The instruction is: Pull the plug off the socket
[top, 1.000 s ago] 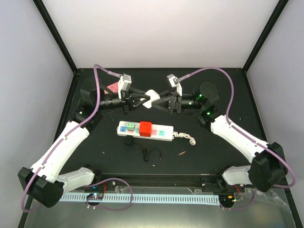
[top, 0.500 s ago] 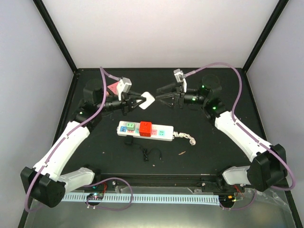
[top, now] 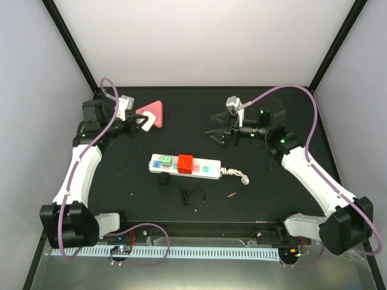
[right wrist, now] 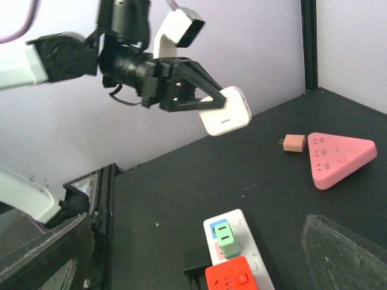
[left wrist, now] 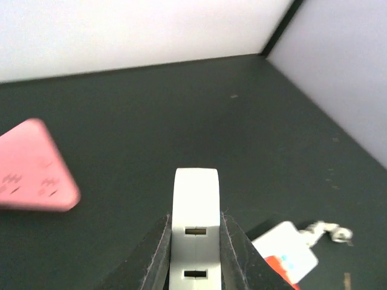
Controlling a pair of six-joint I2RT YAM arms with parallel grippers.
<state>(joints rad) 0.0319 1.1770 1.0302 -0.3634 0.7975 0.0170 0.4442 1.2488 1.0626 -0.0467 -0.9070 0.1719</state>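
Note:
The white plug, now held in the air beside the pink triangle, will be let go by my left gripper on the black table [top: 141,136], between the pink triangle and the power strip.
The socket, a long white power strip [top: 184,165], lies flat mid-table with a knotted white cord [top: 237,174] at its right end. A red plug [top: 185,163] and a small green plug [top: 164,160] sit in it. They show in the right wrist view too: strip [right wrist: 242,225], green plug [right wrist: 225,238], red plug [right wrist: 233,278]. My left gripper [top: 143,123] is at the far left, shut on a white adapter block [left wrist: 195,229], held in the air beside a pink triangle [top: 153,113]. My right gripper [top: 217,130] is open and empty, above and behind the strip's right half.
The pink triangular adapter [right wrist: 336,156] lies at the back left with a small pink plug [right wrist: 294,142] beside it. A small black block [top: 164,180] and a thin black cord [top: 193,195] lie in front of the strip. Black frame posts stand at the corners.
My left arm has drawn back to the far left with the white adapter block still in its jaws. My right gripper has let go, opened, and pulled back to the right.

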